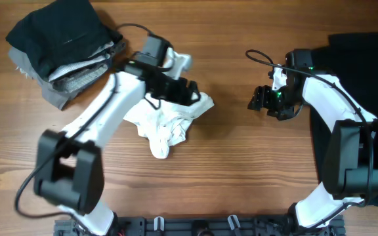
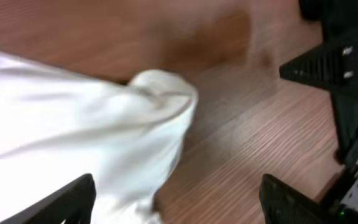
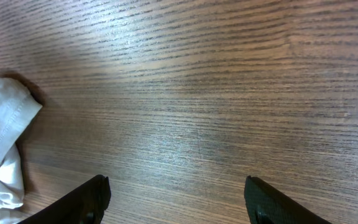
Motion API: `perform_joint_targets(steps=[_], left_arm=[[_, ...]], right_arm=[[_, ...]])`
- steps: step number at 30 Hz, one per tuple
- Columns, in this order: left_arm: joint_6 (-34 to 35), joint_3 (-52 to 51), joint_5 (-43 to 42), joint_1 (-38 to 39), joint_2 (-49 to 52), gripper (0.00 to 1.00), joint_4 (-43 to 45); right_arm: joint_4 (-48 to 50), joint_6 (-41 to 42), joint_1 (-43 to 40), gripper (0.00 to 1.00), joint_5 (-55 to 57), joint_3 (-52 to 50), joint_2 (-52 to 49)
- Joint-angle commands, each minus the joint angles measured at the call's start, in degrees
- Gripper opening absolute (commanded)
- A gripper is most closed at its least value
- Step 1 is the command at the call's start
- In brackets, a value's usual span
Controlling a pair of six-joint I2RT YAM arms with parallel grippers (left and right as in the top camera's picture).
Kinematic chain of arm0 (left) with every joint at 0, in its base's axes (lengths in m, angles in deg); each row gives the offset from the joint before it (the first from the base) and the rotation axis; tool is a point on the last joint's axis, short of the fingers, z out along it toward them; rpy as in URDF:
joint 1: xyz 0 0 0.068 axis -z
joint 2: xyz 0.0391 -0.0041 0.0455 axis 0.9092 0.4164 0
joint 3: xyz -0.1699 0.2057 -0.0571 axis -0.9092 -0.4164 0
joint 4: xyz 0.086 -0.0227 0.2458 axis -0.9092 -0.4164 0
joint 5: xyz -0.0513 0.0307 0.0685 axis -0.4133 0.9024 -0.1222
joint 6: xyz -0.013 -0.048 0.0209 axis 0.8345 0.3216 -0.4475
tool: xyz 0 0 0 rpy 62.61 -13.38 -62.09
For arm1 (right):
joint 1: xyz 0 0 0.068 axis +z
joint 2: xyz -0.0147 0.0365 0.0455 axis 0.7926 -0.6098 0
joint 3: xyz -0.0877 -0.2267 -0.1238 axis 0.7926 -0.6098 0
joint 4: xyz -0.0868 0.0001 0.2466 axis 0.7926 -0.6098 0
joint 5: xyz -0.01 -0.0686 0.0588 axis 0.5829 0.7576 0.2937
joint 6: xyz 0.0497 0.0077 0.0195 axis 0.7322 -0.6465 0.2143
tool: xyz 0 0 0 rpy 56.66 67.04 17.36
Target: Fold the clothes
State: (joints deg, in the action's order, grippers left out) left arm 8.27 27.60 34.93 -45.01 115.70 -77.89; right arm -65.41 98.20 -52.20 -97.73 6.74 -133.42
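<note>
My left gripper is pulling back across the white garment from its far corner, so my right gripper will take that corner and my left gripper will take the garment's near edge [image 1: 132, 117].
A crumpled white garment [image 1: 169, 117] lies on the wooden table left of centre. My left gripper [image 1: 188, 90] hovers over its upper right edge, jaws open; in the left wrist view the white cloth [image 2: 73, 137] fills the left side between and beyond the fingers [image 2: 176, 199]. My right gripper [image 1: 260, 99] is open and empty over bare wood to the right of the garment. The right wrist view shows a corner of the white cloth [image 3: 2, 143] at the far left, apart from the fingers [image 3: 176, 199].
A stack of folded dark and grey clothes [image 1: 64, 46] sits at the back left. A black garment [image 1: 359, 98] lies along the right edge under my right arm. The right gripper [image 2: 340, 74] shows in the left wrist view.
</note>
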Motion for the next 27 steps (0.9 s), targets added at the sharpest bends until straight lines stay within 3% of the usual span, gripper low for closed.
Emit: perform_joint_targets(steps=[1, 2, 3, 5, 7, 9, 12, 15, 17, 20, 23, 25, 27], left_arm=[[-0.9, 1.4, 6.2, -6.2, -7.0, 0.69, -7.7], [-0.9, 1.4, 9.4, -8.0, -7.1, 0.56, -12.0], [-0.9, 0.9, 11.8, -9.7, -6.6, 0.49, -15.7], [-0.9, -3.0, 12.7, -11.6, -5.9, 0.51, -16.7], [-0.9, -8.4, 12.7, -13.0, -5.5, 0.51, -13.2], [-0.1, -14.3, 12.7, -14.8, -5.5, 0.45, -7.6], [2.8, -20.4, 12.9, -18.7, -5.5, 0.23, -0.2], [2.8, -22.5, 12.9, -22.7, -5.5, 0.14, 2.8], [2.8, -22.5, 12.7, -23.7, -5.5, 0.13, 2.9], [2.7, -22.5, 9.0, -24.0, -5.5, 0.14, 2.8], [2.8, -22.5, 9.0, -24.0, -5.5, 0.17, 2.8], [2.8, -22.5, 9.0, -24.0, -5.5, 0.25, 2.8], [2.8, -22.5, 9.0, -24.0, -5.6, 0.27, 2.8]], right_arm=[[-0.6, -8.6, 0.5, 0.64, -10.6, -0.2, 1.2], [-1.2, -10.4, 0.9, 0.58, -12.9, -0.2, 1.2], [-2.1, -12.0, 1.7, 0.56, -15.8, -0.2, 1.2], [-3.6, -15.1, 4.9, 0.54, -22.3, -0.2, 2.0], [-3.9, -12.7, 10.0, 0.54, -24.5, -0.2, 3.3], [-2.0, -3.2, 15.6, 0.54, -24.4, -0.2, 3.7], [6.4, 13.2, 23.5, 0.54, -23.7, -0.2, 3.7], [16.4, 26.8, 29.8, 0.55, -17.5, -0.2, 3.6], [18.7, 30.5, 32.7, 0.56, -14.1, -0.2, 3.5], [19.0, 35.3, 36.9, 0.66, -6.9, -0.2, 3.1], [21.0, 38.1, 38.6, 0.69, -6.8, -0.2, 0.6], [26.7, 37.6, 40.1, 0.68, -9.8, -0.2, -2.1], [31.4, 37.7, 41.6, 0.60, -10.9, -0.2, -4.1]])
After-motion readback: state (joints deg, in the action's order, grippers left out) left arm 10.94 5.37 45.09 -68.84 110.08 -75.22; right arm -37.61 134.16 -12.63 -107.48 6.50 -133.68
